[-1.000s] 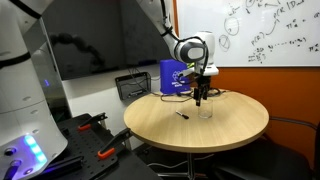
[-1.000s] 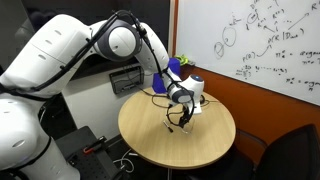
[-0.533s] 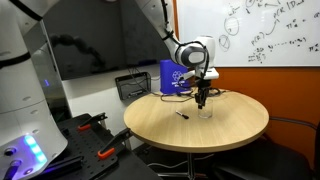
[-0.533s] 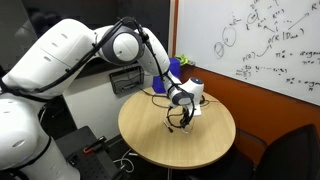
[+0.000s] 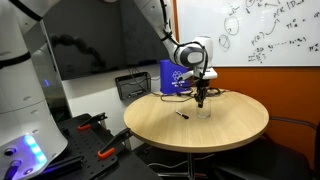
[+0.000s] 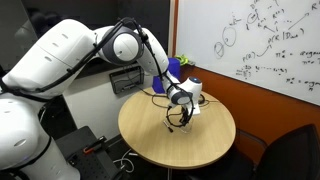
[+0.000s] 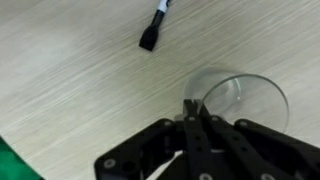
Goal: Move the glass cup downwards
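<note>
Next, my gripper sets the glass cup, now upright on the round wooden table, down between the dark pen-like object and the table's near edge (image 5: 188, 130) (image 7: 100, 80).
The glass cup (image 7: 243, 98) is a clear tumbler standing upright on the round wooden table (image 5: 160, 128). In the wrist view its rim curves right up to my fingertips. My gripper (image 7: 193, 106) reaches down from above, its two black fingers pressed together on the near wall of the cup's rim. In an exterior view the gripper (image 5: 202, 101) hangs straight down over the faint cup (image 5: 206, 113) near the table's middle. In an exterior view the gripper (image 6: 186, 117) partly hides the cup.
A small dark pen-like object (image 7: 153, 35) lies on the table beside the cup, also seen as a pen-like object (image 5: 182, 115) in an exterior view. A blue box (image 5: 172, 76) stands at the table's back edge. A whiteboard (image 6: 260, 45) hangs behind.
The jaws have gone from open to shut on the cup's rim. The arm and the cup have barely moved.
</note>
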Controlling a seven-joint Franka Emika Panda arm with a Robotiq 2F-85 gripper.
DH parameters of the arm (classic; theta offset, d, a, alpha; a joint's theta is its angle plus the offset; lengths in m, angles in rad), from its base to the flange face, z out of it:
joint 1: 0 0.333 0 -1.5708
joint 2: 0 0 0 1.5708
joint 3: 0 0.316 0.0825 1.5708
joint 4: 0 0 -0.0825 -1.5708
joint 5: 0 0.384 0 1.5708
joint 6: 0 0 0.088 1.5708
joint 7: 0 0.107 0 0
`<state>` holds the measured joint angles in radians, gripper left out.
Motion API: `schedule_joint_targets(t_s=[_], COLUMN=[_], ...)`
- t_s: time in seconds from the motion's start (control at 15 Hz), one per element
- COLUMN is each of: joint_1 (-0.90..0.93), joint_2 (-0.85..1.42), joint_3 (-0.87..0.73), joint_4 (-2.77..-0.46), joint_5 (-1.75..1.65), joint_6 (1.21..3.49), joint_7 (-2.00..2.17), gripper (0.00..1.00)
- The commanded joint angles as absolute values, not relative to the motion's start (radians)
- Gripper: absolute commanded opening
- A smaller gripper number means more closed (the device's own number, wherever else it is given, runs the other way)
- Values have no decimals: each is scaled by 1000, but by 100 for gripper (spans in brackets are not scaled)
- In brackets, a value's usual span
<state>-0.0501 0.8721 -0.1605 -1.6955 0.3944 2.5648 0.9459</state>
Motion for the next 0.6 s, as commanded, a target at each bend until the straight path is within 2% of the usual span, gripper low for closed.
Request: schedule_joint_targets(t_s=[0.0,0.33,0.53], joint_1=[-26,-11,-75], joint_2=[807,636,523], joint_3=[-166,-173,-124], joint_4=[-1794,-2071,-2223], joint_5=[388,410,460], joint_6=[2622,2816,2811], joint_7=[913,834,739], gripper=[1,1,1])
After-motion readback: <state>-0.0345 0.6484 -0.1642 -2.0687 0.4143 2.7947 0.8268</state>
